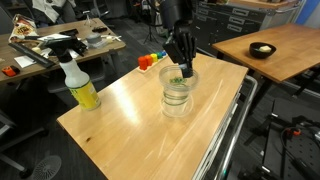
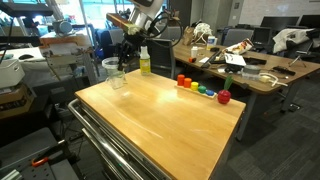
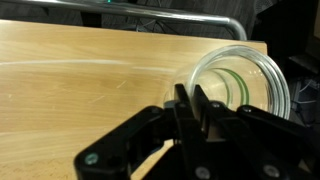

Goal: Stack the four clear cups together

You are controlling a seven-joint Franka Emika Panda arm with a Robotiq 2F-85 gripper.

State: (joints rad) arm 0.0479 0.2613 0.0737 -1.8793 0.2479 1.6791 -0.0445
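Observation:
Next, my gripper sets the stack of clear cups down into the other clear cup just below it, over toward the spray bottle.
One clear cup [image 1: 177, 93] is held in my gripper near the far edge of the wooden table [image 1: 130, 125]. How many are in the stack I cannot tell. The cup also shows in an exterior view [image 2: 114, 73]. My gripper [image 1: 183, 68] comes down from above onto the cup's rim. In the wrist view its fingers [image 3: 190, 103] are pinched together on the near wall of the clear cup [image 3: 243, 82]. A green ring shows inside the cup. The gripper is also seen in an exterior view [image 2: 127, 58].
A white-and-yellow spray bottle [image 1: 80, 85] stands at a table corner and shows in another exterior view [image 2: 144, 61]. A row of small coloured toys [image 2: 200, 89] with a red radish [image 2: 224, 97] lies along one edge. A small black bowl [image 1: 262, 50] sits on a neighbouring table.

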